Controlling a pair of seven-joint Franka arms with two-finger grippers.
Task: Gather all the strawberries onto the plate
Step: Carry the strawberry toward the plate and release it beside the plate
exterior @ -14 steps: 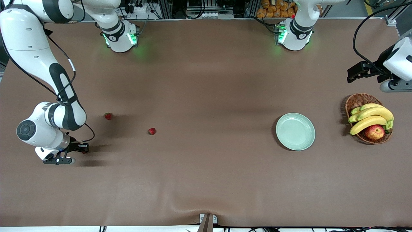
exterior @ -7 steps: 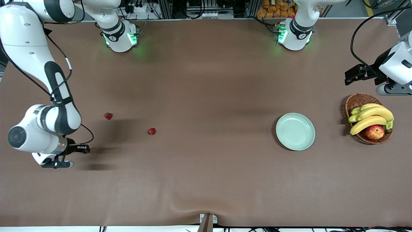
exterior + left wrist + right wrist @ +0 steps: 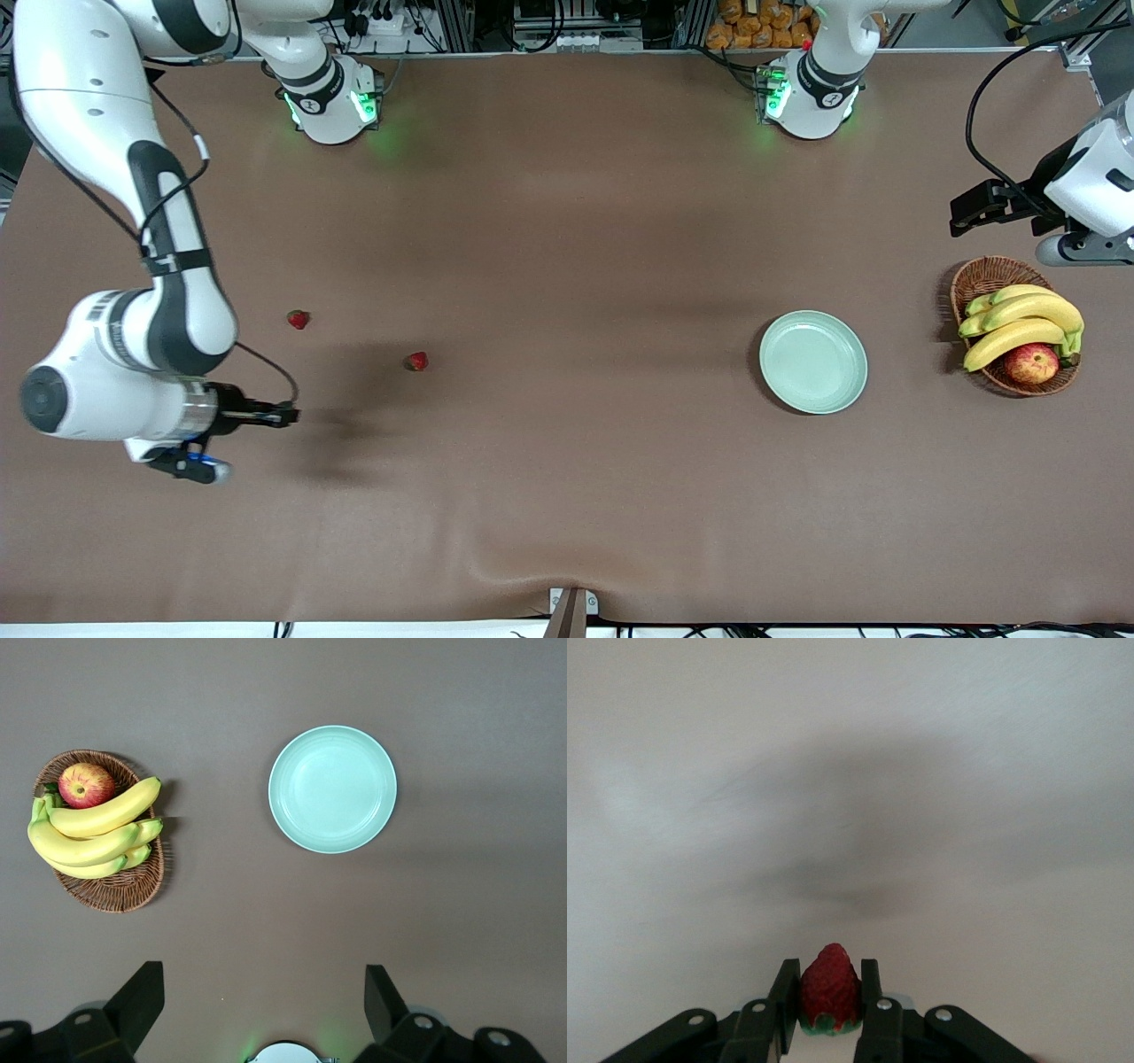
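Observation:
My right gripper needs to set the strawberry down on the bare brown table (image 3: pixel 698 324) next to the mint-green plate, toward the other strawberries.
My right gripper (image 3: pixel 288 414) is shut on one strawberry (image 3: pixel 830 997), red tip pointing outward, held above the table at the right arm's end. Two more strawberries lie on the brown table: one (image 3: pixel 299 319) and another (image 3: pixel 415 361) nearer the middle. The pale mint-green plate (image 3: pixel 813 361) sits empty toward the left arm's end; it also shows in the left wrist view (image 3: pixel 332 788). My left gripper (image 3: pixel 961 211) hangs open and empty in the air above the table edge near the basket; its fingers (image 3: pixel 142 992) are wide apart.
A brown wicker basket (image 3: pixel 983 276) with bananas (image 3: pixel 1019 328) and a red-yellow apple (image 3: pixel 1031 363) stands beside the plate at the left arm's end. It also shows in the left wrist view (image 3: pixel 106 890).
My right gripper has risen and shifted toward the table's middle with the strawberry in it. The left arm has barely moved.

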